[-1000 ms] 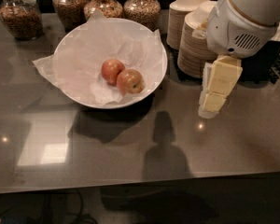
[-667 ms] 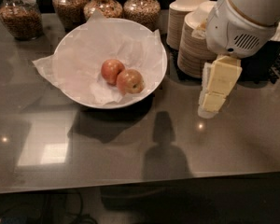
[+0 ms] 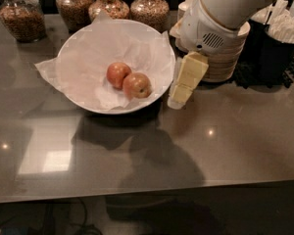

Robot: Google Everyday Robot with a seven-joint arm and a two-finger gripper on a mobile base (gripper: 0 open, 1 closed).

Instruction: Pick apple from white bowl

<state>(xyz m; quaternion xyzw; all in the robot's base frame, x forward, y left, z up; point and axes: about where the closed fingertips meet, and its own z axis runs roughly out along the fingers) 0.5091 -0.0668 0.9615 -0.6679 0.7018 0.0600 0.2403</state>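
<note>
The robot's gripper should close around the sides of the red apple (image 3: 138, 85) with the yellowish patch, beside the pink-red apple in the white bowl.
The white bowl (image 3: 88, 43), wide and lined with crinkled white tissue, stands on the grey counter at the back left. Two apples lie touching in its middle. The apple (image 3: 137, 85), red with a yellowish patch, is the right one. A more evenly pink-red apple (image 3: 116, 74) is to its left. My gripper (image 3: 179, 96), pale yellow, hangs from the white arm (image 3: 220, 13) and points down just outside the bowl's right rim, low over the counter, a short way right of the apple. It holds nothing that I can see.
Several glass jars of grains (image 3: 22, 18) line the back edge behind the bowl. Stacks of small cream disposable bowls (image 3: 225, 58) stand right behind the gripper. Dark cups with white utensils (image 3: 284, 33) are at the far right. The counter's front edge (image 3: 147, 192) runs across the bottom.
The gripper has moved left, from over the open counter to right beside the bowl's right rim. The bowl and both apples have not moved.
</note>
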